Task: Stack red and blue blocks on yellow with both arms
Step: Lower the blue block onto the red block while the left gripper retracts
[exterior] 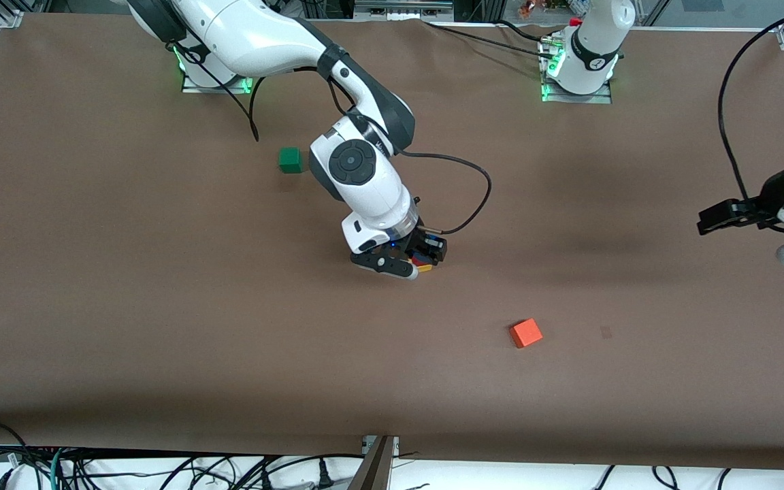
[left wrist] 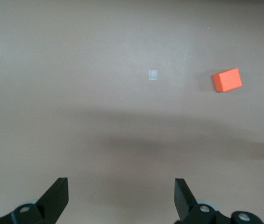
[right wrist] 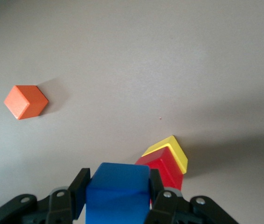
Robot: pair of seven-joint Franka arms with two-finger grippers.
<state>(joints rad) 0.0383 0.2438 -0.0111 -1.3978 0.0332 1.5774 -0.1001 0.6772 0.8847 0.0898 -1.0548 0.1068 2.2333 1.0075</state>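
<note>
I should let go of the blue block with my right gripper on top of the red block [exterior: 418, 257] [right wrist: 156, 161] that sits on the yellow one.
My right gripper [exterior: 414, 258] [right wrist: 118, 176] is shut on the blue block [right wrist: 117, 193], one finger on each side of it, low over the middle of the table. Right beside it stands the red block [right wrist: 163, 169] on top of the yellow block [right wrist: 174, 148]; the blue block covers part of the red one. In the front view only slivers of red [exterior: 418, 261] and yellow [exterior: 425, 268] show under the hand. My left gripper [exterior: 725, 218] [left wrist: 121, 186] waits open over bare table at the left arm's end, holding nothing.
An orange cube [exterior: 525, 333] [left wrist: 227, 80] [right wrist: 25, 101] lies nearer the front camera than the stack. A green cube [exterior: 290, 160] sits close to the right arm's base. A small pale mark [exterior: 606, 332] [left wrist: 153, 74] shows on the brown table beside the orange cube.
</note>
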